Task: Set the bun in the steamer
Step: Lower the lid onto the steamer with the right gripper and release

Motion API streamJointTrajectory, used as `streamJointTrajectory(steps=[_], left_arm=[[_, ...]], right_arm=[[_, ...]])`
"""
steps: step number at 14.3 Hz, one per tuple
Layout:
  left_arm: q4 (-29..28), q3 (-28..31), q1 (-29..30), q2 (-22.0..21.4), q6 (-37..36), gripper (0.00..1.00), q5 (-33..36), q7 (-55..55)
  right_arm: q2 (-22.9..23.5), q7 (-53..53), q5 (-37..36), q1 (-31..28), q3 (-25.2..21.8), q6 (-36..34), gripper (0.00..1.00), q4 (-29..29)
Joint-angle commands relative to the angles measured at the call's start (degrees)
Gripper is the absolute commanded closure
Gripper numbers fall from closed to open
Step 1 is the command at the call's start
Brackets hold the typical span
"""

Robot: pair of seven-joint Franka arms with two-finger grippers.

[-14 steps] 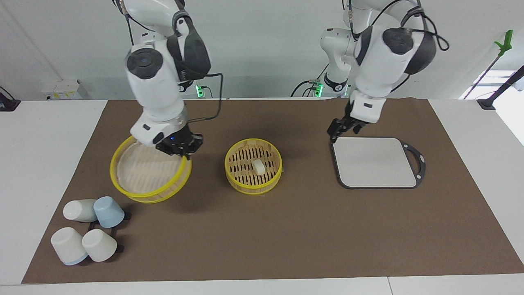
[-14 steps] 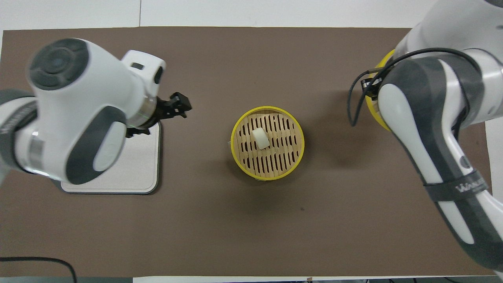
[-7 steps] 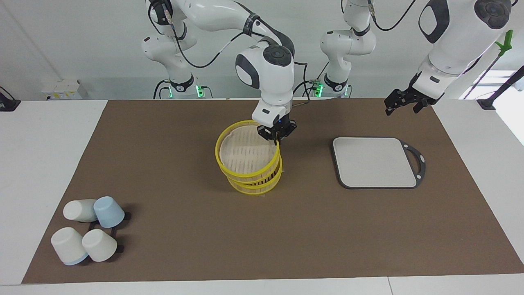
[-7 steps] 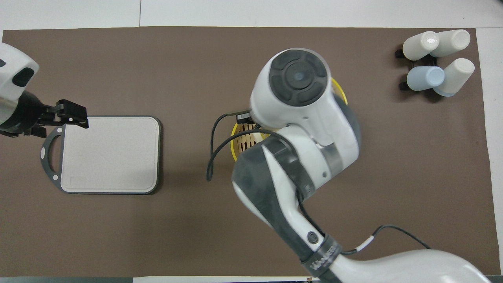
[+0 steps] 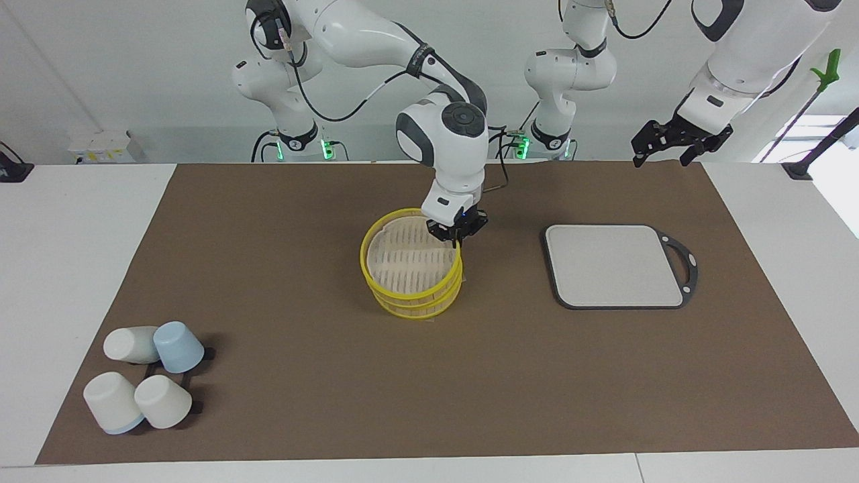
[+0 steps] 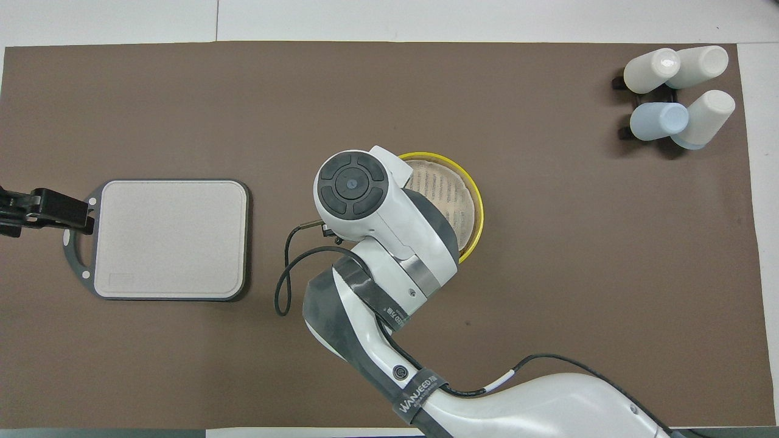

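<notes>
Next, my right gripper lays the yellow-rimmed lid, now slightly tilted on the steamer, flat on top of the steamer point(image 6: 416, 218).
The steamer point(image 5: 415, 310) stands mid-table on the brown mat. Its yellow-rimmed slatted lid point(image 5: 408, 258) lies on top of it, slightly tilted, and also shows in the overhead view point(image 6: 447, 191). My right gripper point(image 5: 459, 236) is shut on the lid's rim at the side nearer the board. In the overhead view the right arm hides that gripper. The bun is hidden under the lid. My left gripper point(image 5: 661, 151) is open and empty, raised over the mat's edge at the left arm's end. In the overhead view it point(image 6: 61, 210) is over the board's handle.
A grey rectangular board point(image 5: 614, 265) lies beside the steamer toward the left arm's end, also in the overhead view point(image 6: 167, 237). Several white and blue cups point(image 5: 144, 376) stand upside down on a black rack at the right arm's end, farther from the robots point(image 6: 675, 97).
My right gripper carried the lid from the right arm's end to the steamer and lowered it, covering the bun. My left gripper rose and drew away from the board.
</notes>
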Motion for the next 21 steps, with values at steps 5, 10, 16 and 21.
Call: streamJointTrajectory(steps=[5,10,16,21], left_arm=[[-1.8,1.1,0.3,-0.9,3.3,0.00,-1.7,0.9],[-1.8,1.2,0.3,-0.9,3.5,0.00,-1.7,1.4],[-1.9,1.2,0.5,-0.9,4.3,0.00,-1.7,1.4],[-1.9,1.1,0.4,-0.9,4.5,0.00,-1.7,1.4]], right_arm=[[-2.4,2.4,-0.3,1.4,-0.1,6.5,1.00,-7.1],[-3.0,2.3,-0.2,1.2,-0.1,7.6,1.00,-8.7],[-2.9,4.5,-0.3,0.6,-0.5,6.8,0.00,-5.8],[-9.6,0.2,-0.7,-9.8,-3.0,-10.4,0.00,2.3]])
